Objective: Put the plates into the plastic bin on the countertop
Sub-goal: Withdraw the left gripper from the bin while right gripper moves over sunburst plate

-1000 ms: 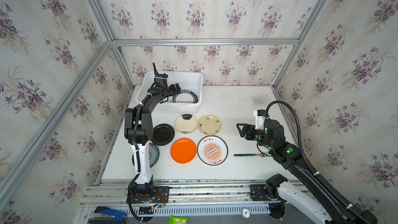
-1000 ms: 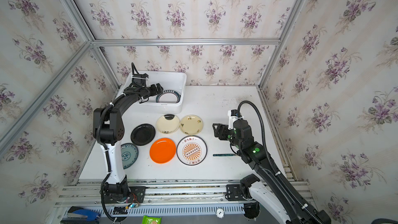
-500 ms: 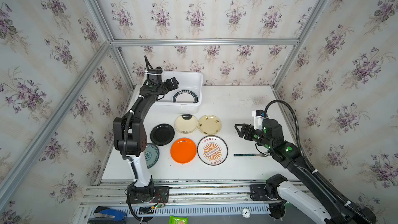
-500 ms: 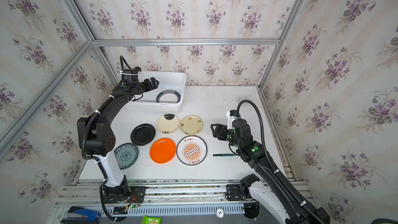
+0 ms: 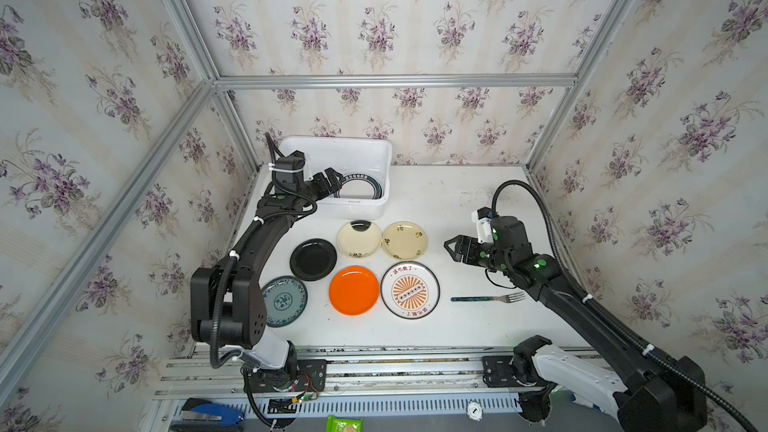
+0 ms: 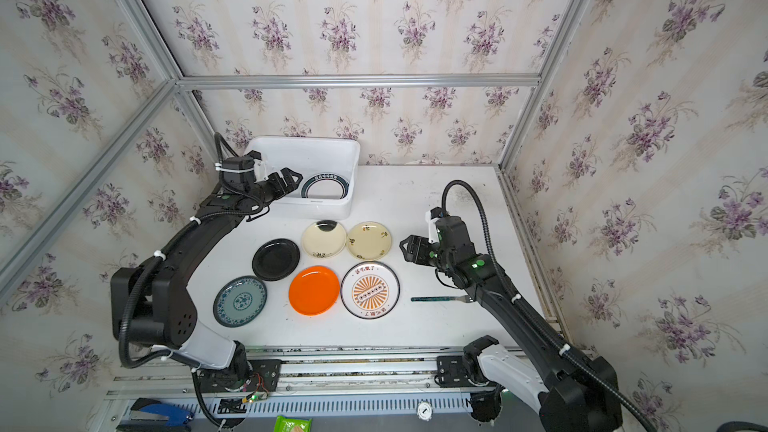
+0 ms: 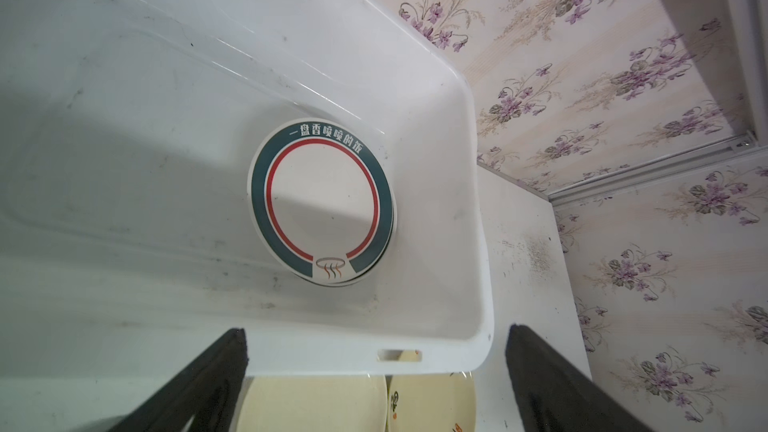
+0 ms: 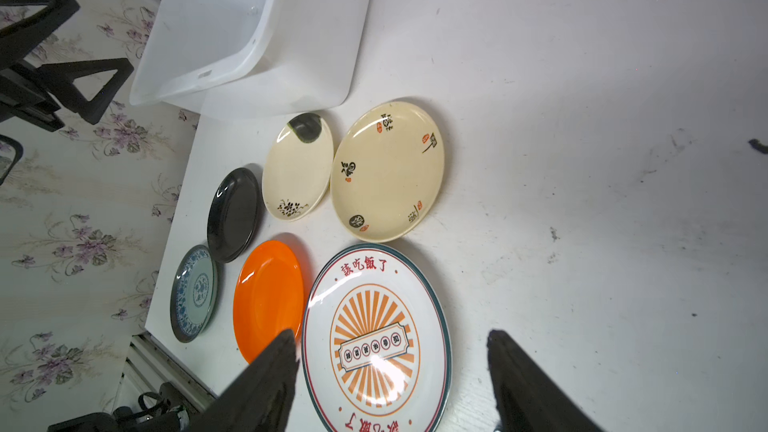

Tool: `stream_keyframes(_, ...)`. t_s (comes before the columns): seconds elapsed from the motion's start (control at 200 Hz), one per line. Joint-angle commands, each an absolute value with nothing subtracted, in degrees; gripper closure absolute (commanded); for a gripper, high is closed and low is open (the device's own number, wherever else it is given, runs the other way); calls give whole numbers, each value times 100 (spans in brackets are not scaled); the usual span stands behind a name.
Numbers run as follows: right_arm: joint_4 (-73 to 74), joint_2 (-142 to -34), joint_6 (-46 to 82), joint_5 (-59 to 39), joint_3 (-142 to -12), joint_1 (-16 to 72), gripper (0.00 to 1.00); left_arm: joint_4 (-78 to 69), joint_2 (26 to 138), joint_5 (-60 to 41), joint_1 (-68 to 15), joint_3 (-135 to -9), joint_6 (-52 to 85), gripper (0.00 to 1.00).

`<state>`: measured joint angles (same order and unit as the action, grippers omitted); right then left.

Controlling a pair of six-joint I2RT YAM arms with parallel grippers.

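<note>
The sunburst plate's rim (image 5: 439, 287) (image 8: 449, 344) opposite the orange plate is the next place for my right gripper to go and close.
The white plastic bin (image 5: 332, 141) (image 6: 305, 141) (image 7: 478, 201) stands at the back left of the countertop (image 5: 457, 209). One teal-ringed plate (image 5: 360, 188) (image 6: 325, 187) (image 7: 322, 201) lies inside it. Black (image 5: 313, 259), two cream (image 5: 359, 239) (image 5: 404, 241), orange (image 5: 353, 290), sunburst (image 5: 410, 290) (image 8: 376, 342) and teal-patterned (image 5: 284, 300) plates lie on the countertop. My left gripper (image 5: 336, 179) (image 6: 296, 180) (image 7: 375, 328) hangs open and empty over the bin's near rim. To the right of the cream plates, above the countertop, my right gripper (image 5: 449, 248) (image 6: 405, 247) (image 8: 390, 332) is open and empty.
A dark-handled fork (image 5: 488, 297) lies on the countertop right of the sunburst plate, under my right arm. Aluminium framing and floral walls close in the back and both sides. The left arm's elbow hangs beside the teal-patterned plate.
My left arm has swung its elbow out to the left and down, and its gripper has drawn slightly back toward the bin's near rim. My right gripper has edged a little to the left.
</note>
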<state>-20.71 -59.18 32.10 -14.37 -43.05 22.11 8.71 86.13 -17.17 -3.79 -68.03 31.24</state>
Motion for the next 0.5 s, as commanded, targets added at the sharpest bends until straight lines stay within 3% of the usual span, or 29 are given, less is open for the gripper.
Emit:
stream_keyframes(0.0, -2008, -6090, 3141, -1699, -4268, 2206, 25, 325, 7977, -1713, -421, -6181, 3265, 0)
stream_keyframes(0.325, -1631, -6817, 3361, -2397, -4158, 2215, 30, 135, 5653, -1380, -519, -4096, 3311, 0)
stream_keyframes(0.495, -1092, -7051, 3721, -2575, -3943, 2223, 35, -513, 4951, -1749, -536, -3180, 3520, 0)
